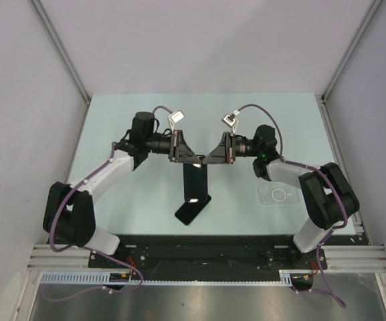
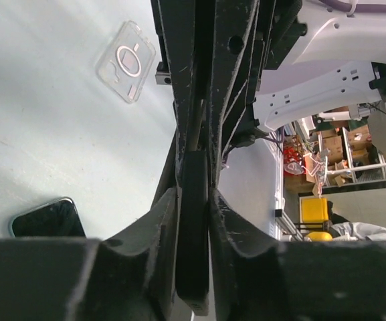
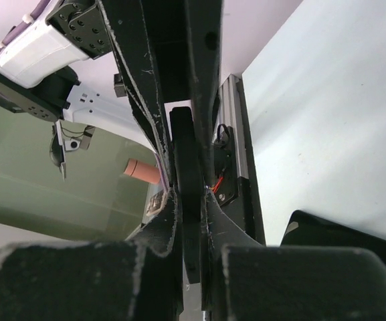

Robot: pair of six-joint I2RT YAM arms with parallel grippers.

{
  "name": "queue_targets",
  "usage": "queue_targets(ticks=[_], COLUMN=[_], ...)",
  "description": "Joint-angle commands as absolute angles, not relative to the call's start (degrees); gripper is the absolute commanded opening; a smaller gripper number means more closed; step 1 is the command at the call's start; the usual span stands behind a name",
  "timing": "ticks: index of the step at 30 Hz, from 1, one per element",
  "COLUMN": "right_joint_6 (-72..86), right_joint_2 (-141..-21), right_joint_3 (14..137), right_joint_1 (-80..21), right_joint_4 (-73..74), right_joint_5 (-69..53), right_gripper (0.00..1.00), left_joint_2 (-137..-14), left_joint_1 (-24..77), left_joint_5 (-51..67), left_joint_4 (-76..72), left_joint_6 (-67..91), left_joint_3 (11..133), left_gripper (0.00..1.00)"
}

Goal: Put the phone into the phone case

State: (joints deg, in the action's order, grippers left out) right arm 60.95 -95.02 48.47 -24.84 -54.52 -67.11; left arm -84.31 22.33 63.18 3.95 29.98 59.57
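My left gripper crowds my right gripper's tip at the phone's top edge, so it should open, back off, and take the phone's opposite side edge (image 1: 185, 171).
A black phone (image 1: 194, 182) is held roughly flat above the table's middle, gripped at its far edge where both grippers meet. My right gripper (image 1: 207, 159) is shut on the phone (image 3: 187, 167), with both fingers pressed against its faces. My left gripper (image 1: 191, 158) has its fingers around the same phone (image 2: 194, 221). One finger touches it and a thin sliver of light shows along the other, so the jaws stand slightly open. The clear phone case (image 1: 278, 195) with its white ring lies flat on the table to the right, under the right arm. It also shows in the left wrist view as the case (image 2: 127, 61).
A second black phone (image 1: 193, 209) lies flat on the table just below the hanging one, and it shows in both wrist views (image 2: 47, 219) (image 3: 340, 247). White walls with metal posts close in the table. The black base rail (image 1: 206, 251) runs along the near edge.
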Motion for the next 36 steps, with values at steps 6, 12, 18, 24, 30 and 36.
queue_targets(ticks=[6, 12, 18, 24, 30, 36], right_joint_6=[64.3, 63.5, 62.7, 62.9, 63.5, 69.1], right_joint_2=[-93.5, -92.7, -92.0, -90.5, -91.6, -93.4], right_joint_3=[49.3, 49.3, 48.3, 42.4, 39.8, 38.8], right_joint_1=[-24.3, -25.8, -26.2, -27.1, -27.9, -28.0], right_joint_4=[-59.2, -57.7, -57.9, -63.4, -65.7, -73.3], right_joint_5=[-65.6, -63.7, -65.4, -67.9, -67.4, -66.0], right_gripper=[0.00, 0.06, 0.21, 0.47, 0.48, 0.32], left_joint_2=[-83.1, -83.3, -81.3, -78.7, -78.0, -78.1], left_joint_1=[20.9, 21.0, 20.9, 20.7, 20.4, 20.4], left_joint_5=[56.5, 52.9, 58.4, 58.2, 58.3, 57.0], left_joint_4=[8.3, 11.3, 5.1, 2.0, -5.4, -7.3], left_joint_6=[26.7, 25.7, 30.7, 33.8, 40.1, 41.7], left_joint_3=[60.4, 61.3, 60.1, 60.2, 59.1, 58.3], left_gripper=[0.00, 0.00, 0.00, 0.00, 0.00, 0.00])
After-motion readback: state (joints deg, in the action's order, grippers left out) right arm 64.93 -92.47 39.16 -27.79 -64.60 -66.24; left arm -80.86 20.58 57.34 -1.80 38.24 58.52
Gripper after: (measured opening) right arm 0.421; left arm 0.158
